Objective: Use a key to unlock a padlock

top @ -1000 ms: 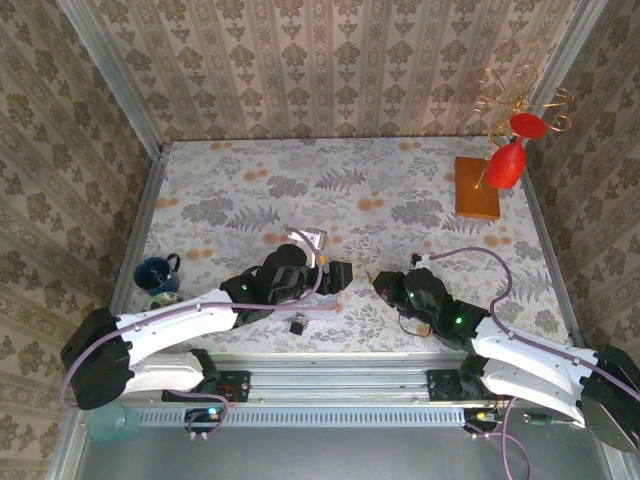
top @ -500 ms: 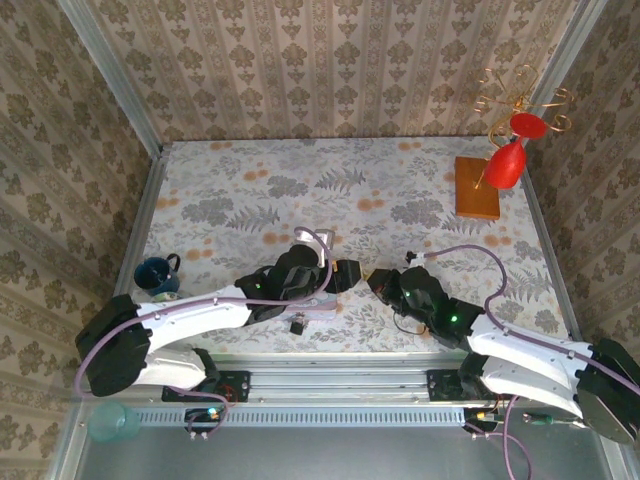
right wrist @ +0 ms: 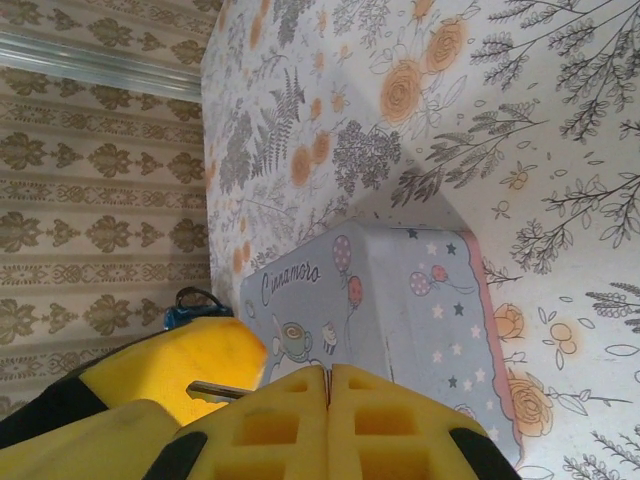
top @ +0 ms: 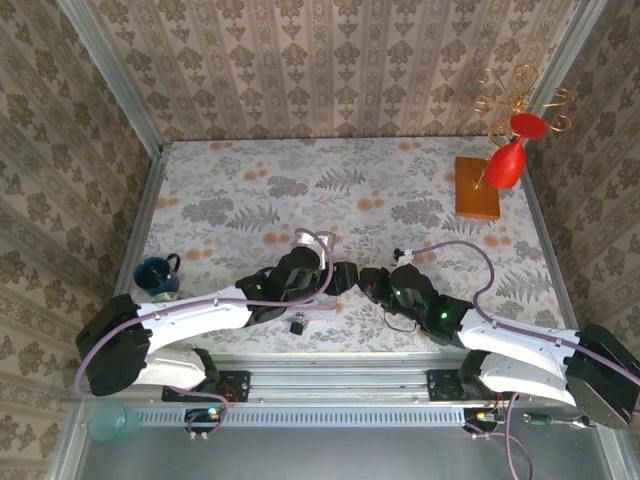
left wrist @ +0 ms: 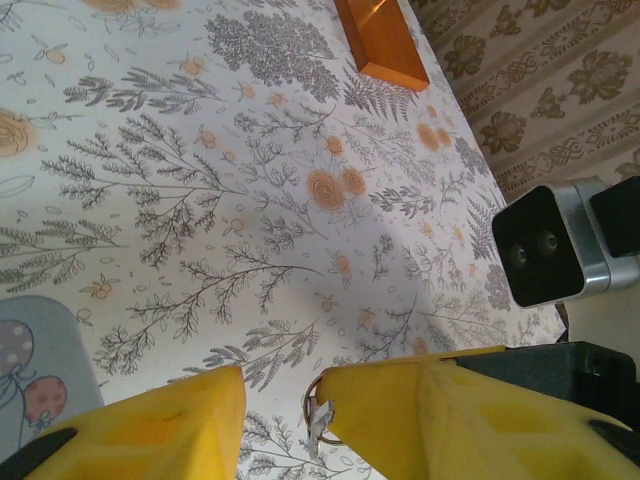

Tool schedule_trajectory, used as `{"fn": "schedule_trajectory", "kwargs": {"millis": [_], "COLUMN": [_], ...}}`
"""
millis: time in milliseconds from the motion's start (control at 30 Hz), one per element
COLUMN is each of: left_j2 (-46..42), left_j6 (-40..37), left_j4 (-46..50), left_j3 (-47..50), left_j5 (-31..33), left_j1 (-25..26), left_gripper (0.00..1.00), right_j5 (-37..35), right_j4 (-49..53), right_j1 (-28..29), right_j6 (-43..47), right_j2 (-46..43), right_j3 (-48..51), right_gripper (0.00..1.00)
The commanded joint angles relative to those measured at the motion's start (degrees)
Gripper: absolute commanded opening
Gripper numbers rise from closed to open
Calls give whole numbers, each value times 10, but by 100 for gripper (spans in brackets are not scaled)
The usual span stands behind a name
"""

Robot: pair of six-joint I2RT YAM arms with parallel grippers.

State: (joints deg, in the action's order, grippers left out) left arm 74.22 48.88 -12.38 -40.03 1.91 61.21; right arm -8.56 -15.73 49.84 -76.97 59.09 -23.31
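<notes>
My right gripper is holding the key so that it sticks out crosswise from the fingers, so my left gripper will hold the key while my right gripper turns and takes its ring end (left wrist: 317, 414).
The padlock (top: 297, 325), small and dark, lies on the table near the front edge, beneath my left arm. My left gripper (top: 345, 276) hovers tip to tip with my right gripper (top: 370, 283). In the left wrist view the left gripper (left wrist: 280, 405) is open, and a key ring with a bit of metal (left wrist: 320, 412) shows between its fingers, at the right gripper's fingertip (left wrist: 430, 410). My right gripper (right wrist: 328, 385) has its pads pressed together. The key (right wrist: 215, 390), a thin metal sliver, juts sideways from it across the left gripper's yellow finger (right wrist: 185, 350).
A pastel blue-pink cartoon tin (right wrist: 400, 300) lies just under both grippers, its corner (left wrist: 30, 360) also in the left wrist view. A blue mug (top: 157, 273) stands at the left. A wooden block (top: 477, 186) with a wire-and-red ornament (top: 510, 150) is at the back right.
My right gripper has moved left until it meets the left gripper's tip. The left gripper has edged slightly right. The padlock has stayed put.
</notes>
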Motion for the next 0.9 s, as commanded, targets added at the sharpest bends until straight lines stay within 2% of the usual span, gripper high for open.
{"fn": "schedule_trajectory", "kwargs": {"millis": [0, 300, 567, 733, 867], "left_j2": [2, 16, -9, -43, -89], "left_j6": [0, 7, 22, 23, 23], "left_j4": [12, -5, -27, -69, -99], "left_j3": [2, 2, 21, 47, 77], "left_j5": [6, -1, 12, 7, 22], "left_j1": [4, 4, -11, -29, -41], "left_gripper": [43, 19, 10, 6, 3], "right_j5": [-17, -28, -41, -36, -36], "right_j4": [-15, -4, -2, -19, -12], "right_j1": [9, 17, 17, 18, 17], "right_j6": [-11, -15, -13, -9, -11], "right_j2": [2, -2, -21, -20, -26], "right_j3": [-13, -11, -2, 4, 10], "right_gripper": [0, 0, 1, 9, 29]}}
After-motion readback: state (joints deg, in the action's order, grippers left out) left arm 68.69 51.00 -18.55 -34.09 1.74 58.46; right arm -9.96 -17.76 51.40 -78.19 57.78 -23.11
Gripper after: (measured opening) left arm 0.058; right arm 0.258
